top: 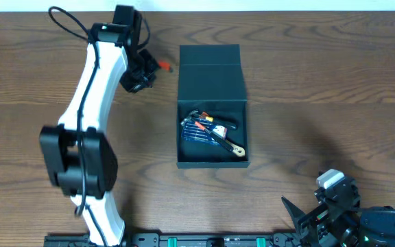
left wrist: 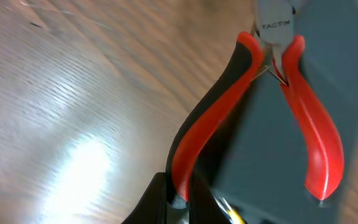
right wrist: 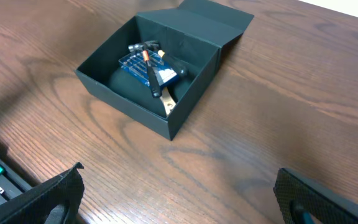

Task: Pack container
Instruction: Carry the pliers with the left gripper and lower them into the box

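Note:
I need to let go of the pliers with my left gripper on the brass-tipped tool (top: 219, 140) next to the blue striped packet inside the container.
The dark teal-black square container (top: 212, 162) stands open at mid table, its flap lid (top: 210, 55) folded back; it also shows in the right wrist view (right wrist: 185, 112). Inside lie a blue striped packet (top: 196, 133), a small orange-handled tool (right wrist: 146, 59) and a brass-tipped tool (top: 230, 145). My left gripper (top: 142, 74) is left of the lid and shut on one handle of the red-and-black pliers (left wrist: 197, 134); the pliers' red handle (top: 162, 66) points toward the box. My right gripper (right wrist: 176, 199) is open and empty near the front right edge.
Bare wood-grain tabletop (top: 321, 82) lies right of the box and between the box and my right gripper. A rail with green fittings (top: 204, 240) runs along the front edge.

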Available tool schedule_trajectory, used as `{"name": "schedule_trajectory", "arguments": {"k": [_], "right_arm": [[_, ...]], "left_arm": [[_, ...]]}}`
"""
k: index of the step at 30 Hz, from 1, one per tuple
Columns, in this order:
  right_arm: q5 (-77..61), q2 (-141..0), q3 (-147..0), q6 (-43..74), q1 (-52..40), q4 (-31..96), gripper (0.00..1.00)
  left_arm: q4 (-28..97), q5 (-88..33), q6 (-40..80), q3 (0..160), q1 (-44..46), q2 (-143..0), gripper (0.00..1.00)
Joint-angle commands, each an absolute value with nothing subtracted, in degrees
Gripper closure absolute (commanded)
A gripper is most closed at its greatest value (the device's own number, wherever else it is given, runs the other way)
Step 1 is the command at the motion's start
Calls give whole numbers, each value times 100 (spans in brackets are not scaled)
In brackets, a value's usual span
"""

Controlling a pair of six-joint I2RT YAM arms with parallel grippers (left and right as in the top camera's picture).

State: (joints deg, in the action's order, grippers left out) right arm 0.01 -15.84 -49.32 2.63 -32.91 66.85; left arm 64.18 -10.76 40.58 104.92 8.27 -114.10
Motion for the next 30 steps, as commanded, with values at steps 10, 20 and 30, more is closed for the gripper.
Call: {"name": "schedule_trajectory", "arguments": {"k": [10,20,30], "right_arm": [[19,-1570,-4928,362,-3262,6689,1],[19,-1570,-4928,362,-3260,6689,1],[19,-1570,-4928,362,-3260,6689,1]], "left_arm": [[6440,-937,5371,10565,2541,-10565,94],[6431,-766,7107,9620,3667,-10119,94],[5555,-902,8501,8034,4276,-9815,94]]}}
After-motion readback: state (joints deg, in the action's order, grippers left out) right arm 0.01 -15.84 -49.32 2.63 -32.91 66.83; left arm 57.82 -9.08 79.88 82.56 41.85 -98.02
